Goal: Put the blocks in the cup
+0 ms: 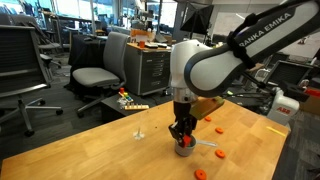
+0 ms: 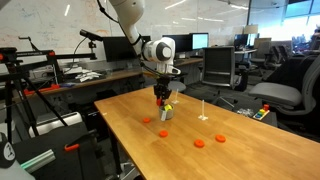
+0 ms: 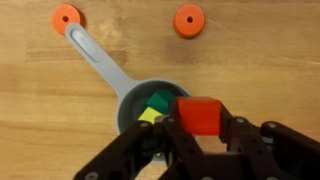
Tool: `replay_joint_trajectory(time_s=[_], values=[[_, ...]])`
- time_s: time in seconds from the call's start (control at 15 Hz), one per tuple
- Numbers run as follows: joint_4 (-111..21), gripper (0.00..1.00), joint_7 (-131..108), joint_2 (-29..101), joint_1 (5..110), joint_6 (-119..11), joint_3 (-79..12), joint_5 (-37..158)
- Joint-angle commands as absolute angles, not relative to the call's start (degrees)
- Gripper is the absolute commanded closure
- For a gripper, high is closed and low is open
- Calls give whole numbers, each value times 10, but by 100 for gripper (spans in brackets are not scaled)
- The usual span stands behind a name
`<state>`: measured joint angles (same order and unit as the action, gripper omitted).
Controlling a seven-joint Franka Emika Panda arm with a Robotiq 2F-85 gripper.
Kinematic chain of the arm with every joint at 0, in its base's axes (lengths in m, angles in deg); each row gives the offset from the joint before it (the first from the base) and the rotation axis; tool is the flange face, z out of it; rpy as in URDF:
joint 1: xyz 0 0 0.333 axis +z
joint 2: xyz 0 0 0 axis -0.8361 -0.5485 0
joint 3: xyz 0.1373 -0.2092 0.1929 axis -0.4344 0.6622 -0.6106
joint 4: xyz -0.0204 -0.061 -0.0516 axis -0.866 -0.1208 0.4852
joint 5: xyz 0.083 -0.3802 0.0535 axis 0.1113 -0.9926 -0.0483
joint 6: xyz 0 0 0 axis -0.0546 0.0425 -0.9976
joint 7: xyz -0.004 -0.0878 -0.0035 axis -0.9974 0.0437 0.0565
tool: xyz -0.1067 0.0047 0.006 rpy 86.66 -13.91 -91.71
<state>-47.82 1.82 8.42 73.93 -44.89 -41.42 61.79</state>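
Note:
I need to use my gripper to release the orange-red block in the grey metal cup (image 1: pixel 189 142) (image 3: pixel 159 101), setting it free beside the yellow block, toward the handle of the cup.
In the wrist view my gripper (image 3: pixel 200 128) is shut on an orange-red block (image 3: pixel 198 112), held just above the right rim of the grey metal cup (image 3: pixel 128 108). A green block (image 3: pixel 158 101) and a yellow block (image 3: pixel 149 115) lie inside the cup. Its flat handle runs up-left to an orange disc on the table (image 3: pixel 66 18). In both exterior views the gripper (image 1: pixel 182 135) (image 2: pixel 162 100) hangs straight over the cup (image 1: pixel 185 149) (image 2: pixel 166 114). More orange-red pieces lie on the table (image 1: pixel 217 130) (image 2: pixel 198 143) (image 3: pixel 189 20).
A small white upright object (image 1: pixel 139 133) (image 2: pixel 203 110) stands on the wooden table (image 1: pixel 90 150) (image 2: pixel 240 150) beside the cup. A small multicoloured item (image 1: pixel 130 100) (image 2: pixel 262 113) lies near a table edge. Office chairs (image 1: pixel 95 75) and desks surround the table.

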Motion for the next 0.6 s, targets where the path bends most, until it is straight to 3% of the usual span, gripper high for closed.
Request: replay_joint_trajectory(time_s=[0.0, 0.53], values=[[-592, 88, 30, 158, 736, -498, -407, 617], [-637, 88, 29, 195, 726, -535, -394, 613]])
